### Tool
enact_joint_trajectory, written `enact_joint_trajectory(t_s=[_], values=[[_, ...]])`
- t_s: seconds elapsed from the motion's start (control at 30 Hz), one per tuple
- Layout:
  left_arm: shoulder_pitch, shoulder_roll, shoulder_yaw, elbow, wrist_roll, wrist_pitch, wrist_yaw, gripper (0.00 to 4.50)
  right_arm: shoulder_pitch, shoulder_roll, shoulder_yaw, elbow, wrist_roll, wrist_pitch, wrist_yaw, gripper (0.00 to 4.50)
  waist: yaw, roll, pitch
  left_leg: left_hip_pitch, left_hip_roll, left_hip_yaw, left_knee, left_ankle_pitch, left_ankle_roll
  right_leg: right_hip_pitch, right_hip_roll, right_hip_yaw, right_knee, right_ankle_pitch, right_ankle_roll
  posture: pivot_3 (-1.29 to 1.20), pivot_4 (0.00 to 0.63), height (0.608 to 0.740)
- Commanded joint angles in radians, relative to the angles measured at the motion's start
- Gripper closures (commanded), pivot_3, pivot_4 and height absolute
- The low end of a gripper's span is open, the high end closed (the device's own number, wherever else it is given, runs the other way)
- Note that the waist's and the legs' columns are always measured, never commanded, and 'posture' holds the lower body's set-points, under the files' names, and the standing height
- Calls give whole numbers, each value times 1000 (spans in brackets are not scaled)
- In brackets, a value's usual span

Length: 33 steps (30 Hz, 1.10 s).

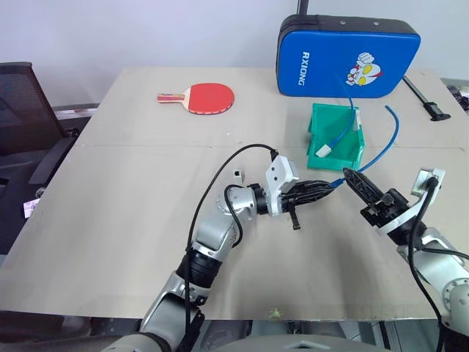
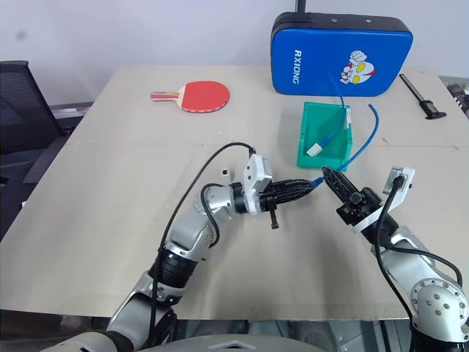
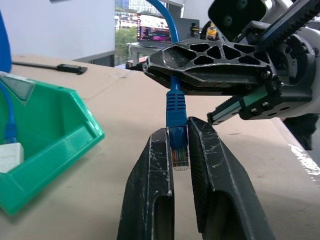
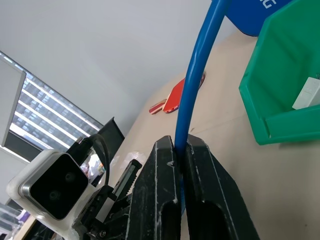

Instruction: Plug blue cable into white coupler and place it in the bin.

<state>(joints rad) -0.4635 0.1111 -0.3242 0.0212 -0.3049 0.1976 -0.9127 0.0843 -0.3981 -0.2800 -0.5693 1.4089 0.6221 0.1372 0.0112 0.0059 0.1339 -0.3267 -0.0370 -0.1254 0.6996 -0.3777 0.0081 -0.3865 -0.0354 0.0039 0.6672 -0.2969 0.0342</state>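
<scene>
The robot's right gripper is holding the blue cable too far behind its plug, so it should open and grab the boot (image 3: 176, 108) while the left gripper keeps the plug steady.
The blue cable (image 1: 386, 149) arcs up over the table in front of the green bin (image 1: 317, 121). My right gripper (image 1: 349, 176) is shut on the cable a short way back from its end. In the right wrist view the cable (image 4: 196, 80) rises from between the right gripper's (image 4: 180, 150) closed fingers. My left gripper (image 1: 333, 183) meets it from the left, shut on the cable's clear plug (image 3: 179, 156), and its tips almost touch the right gripper's. A tiny white coupler (image 1: 238, 174) lies on the table behind my left forearm, untouched.
Inside the bin lies another blue cable ending in a flat white block (image 1: 325, 149). A big blue padded case (image 1: 348, 55) stands at the back, with a black tool (image 1: 429, 99) to its right. A red paddle (image 1: 209, 97) lies far left, and a dark chair (image 1: 22, 110) stands beyond the table's left edge.
</scene>
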Motion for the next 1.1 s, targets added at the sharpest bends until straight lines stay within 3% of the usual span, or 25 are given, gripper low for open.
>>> enact_joint_trajectory(t_s=[0.03, 0.13, 0.17, 0.23, 0.37, 0.5, 0.83, 0.93, 1.07, 1.1], values=[[1, 0, 1, -9, 1, -21, -5, 4461, -18, -14, -14, -30, 27, -10, -2, 4500, 0, 0, 0, 0, 0, 0, 0, 0, 0, 0, 0, 0, 0, 0, 0, 0, 150, 740], [2, -6, 11, -12, -17, -9, -2, 4461, -12, -30, -11, -38, 46, 2, 17, 4500, 0, 0, 0, 0, 0, 0, 0, 0, 0, 0, 0, 0, 0, 0, 0, 0, 150, 740], [1, -13, 23, -17, -38, 12, 2, 4494, -5, -42, -10, -46, 57, 11, 39, 4244, 0, 0, 0, 0, 0, 0, 0, 0, 0, 0, 0, 0, 0, 0, 0, 0, 150, 740], [-9, -22, 53, -41, -112, 94, -3, 4500, 10, -75, -20, -64, 88, 28, 92, 3652, 1, 0, 0, 0, 0, 0, 0, 0, 0, 0, 0, 0, 0, 0, 0, 0, 150, 740], [-37, -7, 101, -95, -268, 283, -37, 4500, 13, -142, -42, -55, 68, 31, 180, 1731, -1, 0, 0, 0, 0, 0, 0, 0, 0, 0, 0, 0, -1, 0, 0, 0, 150, 740], [-64, 12, 131, -117, -357, 399, -58, 4500, 13, -211, -32, -42, 29, 47, 268, 1731, 1, 0, 0, 0, 0, -1, 0, 0, 0, 1, 0, -1, -1, 0, 0, 0, 150, 740], [-62, 37, 132, -159, -434, 512, -82, 4500, -39, -196, -10, -20, 14, 44, 290, 1731, 1, 0, 0, 0, 0, -2, 0, 0, 0, 1, 0, -2, -3, 0, 0, 0, 150, 740], [-61, 32, 135, -161, -436, 517, -75, 4500, -31, -203, -1, -29, 5, 54, 300, 2477, 1, 0, 0, -1, 0, -2, 0, 0, 0, 1, 0, -2, -3, 0, 0, 0, 150, 740], [-65, 23, 134, -155, -432, 513, -73, 4500, -21, -211, 2, -33, 2, 63, 315, 4400, 1, 0, 0, -1, 0, -2, 0, 0, 0, 1, 0, -2, -3, 0, 0, 0, 150, 740], [-65, 23, 133, -153, -431, 513, -74, 4500, -23, -213, 0, -31, 3, 63, 315, 4400, 1, 0, 0, -1, 0, -2, 0, 0, 0, 1, 0, -2, -3, 0, 0, 0, 150, 740]])
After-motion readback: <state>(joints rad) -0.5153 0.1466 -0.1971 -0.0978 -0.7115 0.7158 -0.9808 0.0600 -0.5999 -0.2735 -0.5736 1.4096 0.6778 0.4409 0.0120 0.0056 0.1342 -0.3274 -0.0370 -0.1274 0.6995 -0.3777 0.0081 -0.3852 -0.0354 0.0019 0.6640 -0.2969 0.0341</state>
